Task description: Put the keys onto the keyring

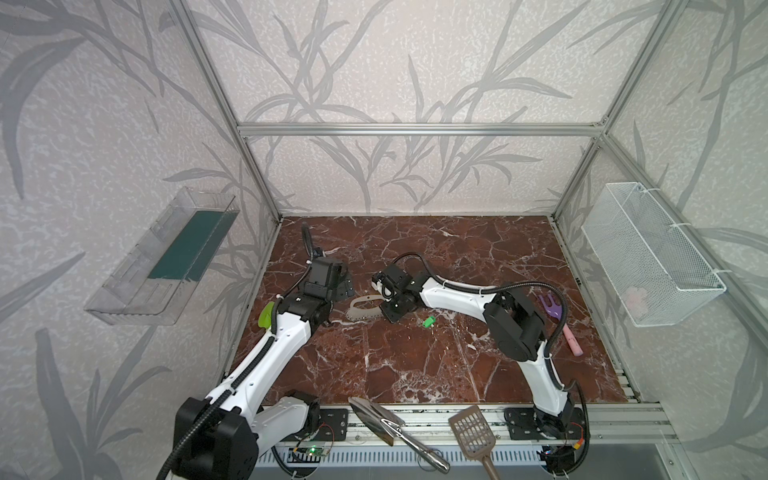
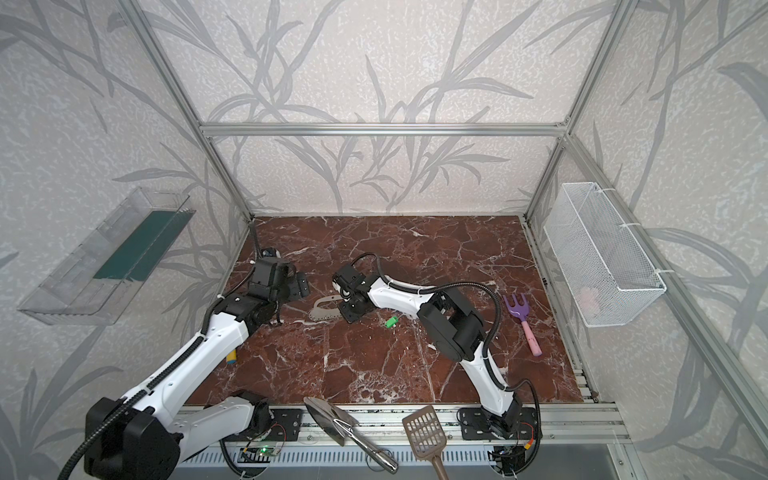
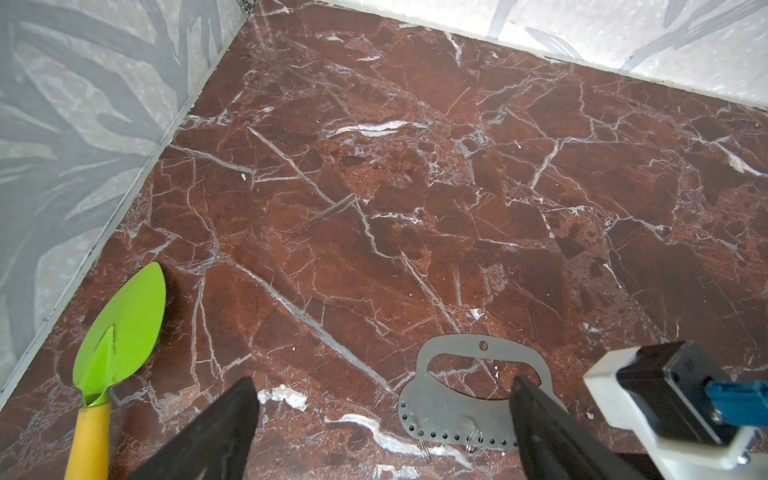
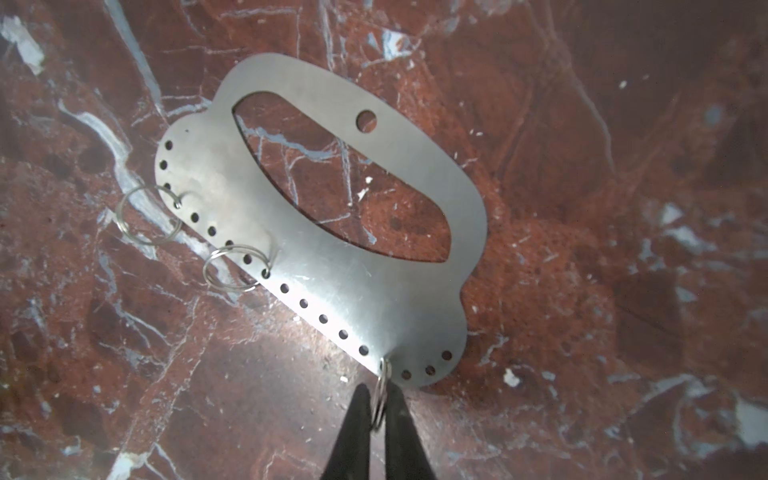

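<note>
My left gripper needs to close on the small metal ring that my right gripper is holding, so that the grey metal plate (image 3: 552, 400) hangs from its fingers.
A flat grey metal plate (image 4: 332, 291) with a row of small holes lies on the marbled floor, and it shows in both top views (image 1: 361, 309) (image 2: 326, 309). My right gripper (image 4: 378, 390) is shut on a wire keyring (image 4: 378, 413) that hangs from a hole at the plate's end. Two more keyrings (image 4: 124, 232) (image 4: 208, 270) hang further along the row. The key (image 1: 429, 322) (image 2: 390, 321), small with a green head, lies alone on the floor just right of the right gripper (image 1: 392, 316). My left gripper (image 3: 382, 382) stands open and empty, one finger over the plate's (image 3: 453, 407) edge.
A lime-green scoop (image 3: 120, 332) with a yellow handle lies by the left wall, under the left arm. A purple rake (image 2: 521, 322) lies at the right. A white mesh basket (image 2: 602, 257) and a clear tray (image 1: 166, 262) hang on the walls. A metal trowel (image 1: 374, 419) and a brown slotted scoop (image 1: 473, 428) rest on the front rail.
</note>
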